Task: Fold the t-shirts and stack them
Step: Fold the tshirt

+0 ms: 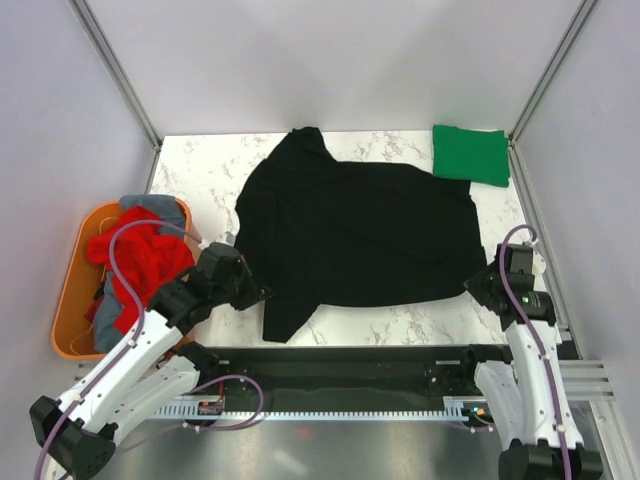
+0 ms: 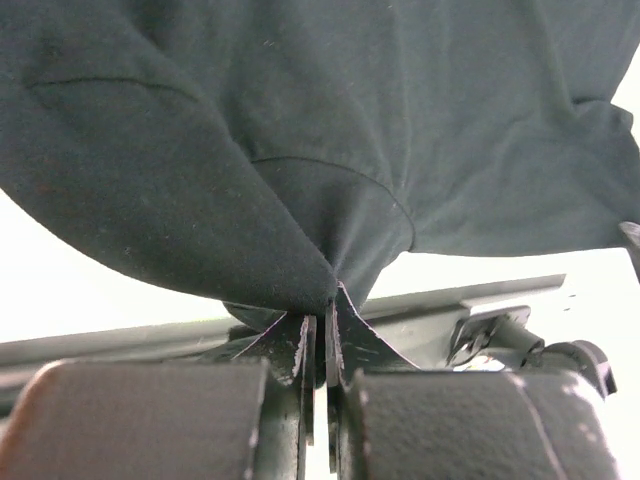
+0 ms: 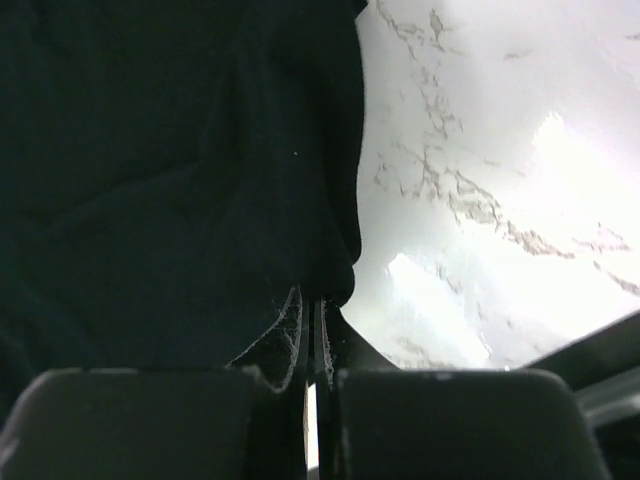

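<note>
Next, I release the black t-shirt's near edge with my left gripper on top of the shirt's side (image 1: 259, 237) toward the orange tub.
The black t-shirt (image 1: 355, 232) lies spread across the middle of the marble table. My left gripper (image 1: 255, 290) is shut on its near left edge; in the left wrist view the cloth (image 2: 300, 180) bunches into the closed jaws at my left gripper (image 2: 322, 325). My right gripper (image 1: 483, 280) is shut on the shirt's near right corner; the right wrist view shows black cloth (image 3: 180, 170) pinched at my right gripper (image 3: 312, 305). A folded green t-shirt (image 1: 471, 153) lies at the far right corner. The red t-shirt (image 1: 140, 262) and grey t-shirt (image 1: 150, 206) sit crumpled in the tub.
An orange plastic tub (image 1: 72, 300) stands off the table's left side. Grey walls and metal frame posts (image 1: 120, 75) close in the table. A black rail (image 1: 340, 362) runs along the near edge between the arm bases.
</note>
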Available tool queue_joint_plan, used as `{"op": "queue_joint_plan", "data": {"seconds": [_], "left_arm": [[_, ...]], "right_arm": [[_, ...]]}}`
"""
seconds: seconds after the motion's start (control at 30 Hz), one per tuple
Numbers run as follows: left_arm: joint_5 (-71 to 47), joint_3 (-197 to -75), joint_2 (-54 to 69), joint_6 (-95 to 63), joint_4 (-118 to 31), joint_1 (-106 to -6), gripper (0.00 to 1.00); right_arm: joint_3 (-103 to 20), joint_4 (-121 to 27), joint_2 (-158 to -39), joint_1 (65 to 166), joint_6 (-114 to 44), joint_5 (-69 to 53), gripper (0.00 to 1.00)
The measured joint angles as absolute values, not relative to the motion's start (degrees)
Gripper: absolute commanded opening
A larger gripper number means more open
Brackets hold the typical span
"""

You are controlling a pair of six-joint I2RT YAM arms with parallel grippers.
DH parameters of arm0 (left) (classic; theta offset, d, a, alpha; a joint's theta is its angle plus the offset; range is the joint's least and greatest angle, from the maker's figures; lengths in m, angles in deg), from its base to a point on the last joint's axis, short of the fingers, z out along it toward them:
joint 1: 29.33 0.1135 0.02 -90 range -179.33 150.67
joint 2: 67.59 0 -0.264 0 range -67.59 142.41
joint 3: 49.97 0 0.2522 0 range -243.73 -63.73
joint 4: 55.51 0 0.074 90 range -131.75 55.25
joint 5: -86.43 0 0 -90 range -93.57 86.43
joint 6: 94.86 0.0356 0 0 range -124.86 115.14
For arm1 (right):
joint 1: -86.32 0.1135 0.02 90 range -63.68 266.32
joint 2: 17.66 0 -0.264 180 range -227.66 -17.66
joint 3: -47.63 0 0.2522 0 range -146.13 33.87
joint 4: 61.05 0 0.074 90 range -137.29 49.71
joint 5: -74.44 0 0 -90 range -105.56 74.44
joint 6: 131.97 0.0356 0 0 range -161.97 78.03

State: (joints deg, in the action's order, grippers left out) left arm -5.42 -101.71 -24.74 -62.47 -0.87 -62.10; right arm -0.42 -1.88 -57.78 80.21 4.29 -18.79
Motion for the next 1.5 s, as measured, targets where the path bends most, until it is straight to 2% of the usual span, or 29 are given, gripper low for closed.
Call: {"op": "queue_joint_plan", "data": {"seconds": [0.2, 0.4, 0.67, 0.9, 1.0, 1.03, 1.07, 1.1, 1.13, 1.17, 1.2, 1.23, 1.33, 1.4, 1.5], "left_arm": [[-5.66, -106.17, -26.51, -62.23, 8.48, -62.21, 0.02], [-5.38, -112.55, -23.62, -60.22, 12.79, -62.23, 0.02], [-2.18, -125.66, -6.35, -53.00, 14.67, -61.01, 0.02], [-2.69, -136.70, 9.60, -44.26, 13.82, -50.74, 0.02], [-5.16, -142.40, 17.29, -41.27, 12.66, -46.83, 0.09], [-5.99, -144.04, 20.00, -40.50, 12.13, -46.04, 0.15], [-7.28, -146.53, 23.59, -39.52, 11.94, -45.21, 0.19], [-8.76, -149.86, 28.44, -38.62, 11.72, -44.31, 0.38], [-9.70, -151.93, 32.00, -37.44, 11.26, -43.81, 0.47], [-10.84, -155.26, 36.29, -36.85, 11.96, -43.20, 0.53], [-12.00, -158.45, 40.53, -36.26, 11.92, -42.63, 0.57], [-13.09, -161.51, 44.75, -35.63, 11.72, -42.02, 0.67], [-14.66, -164.68, 50.98, -34.45, 12.00, -40.82, 0.83], [-14.60, -162.49, 49.86, -34.36, 12.62, -40.22, 0.85], [-14.07, -155.45, 42.54, -34.43, 10.93, -40.27, 0.85]], "right_arm": [[-1.73, 7.21, -49.52, 80.21, 3.79, -17.48, 0.00], [-6.60, 10.95, -49.87, 80.21, 3.02, -16.03, 0.00], [-9.95, 7.43, -62.70, 80.21, 0.27, -14.90, 0.00], [-15.39, -0.66, -78.28, 80.21, -1.61, -15.25, 0.00], [-17.16, -4.46, -85.17, 80.21, -1.68, -15.58, 0.00], [-17.81, -5.27, -86.96, 80.23, -1.68, -15.64, 0.01], [-18.60, -6.64, -89.45, 80.23, -1.66, -15.73, 0.13], [-19.80, -8.02, -92.55, 80.25, -1.55, -15.82, 0.22], [-20.92, -8.74, -94.94, 80.27, -1.37, -15.82, 0.50], [-22.88, -9.36, -98.15, 80.27, -1.63, -15.82, 0.60], [-25.49, -9.79, -101.95, 80.27, -2.25, -15.77, 0.67], [-27.96, -10.19, -105.03, 80.25, -2.75, -15.79, 0.71], [-35.93, -10.27, -113.06, 80.25, -5.04, -16.01, 0.75], [-37.27, -10.38, -112.55, 80.19, -6.31, -16.52, 0.76], [-33.88, -10.86, -105.54, 79.64, -7.30, -16.86, 0.74]]}}
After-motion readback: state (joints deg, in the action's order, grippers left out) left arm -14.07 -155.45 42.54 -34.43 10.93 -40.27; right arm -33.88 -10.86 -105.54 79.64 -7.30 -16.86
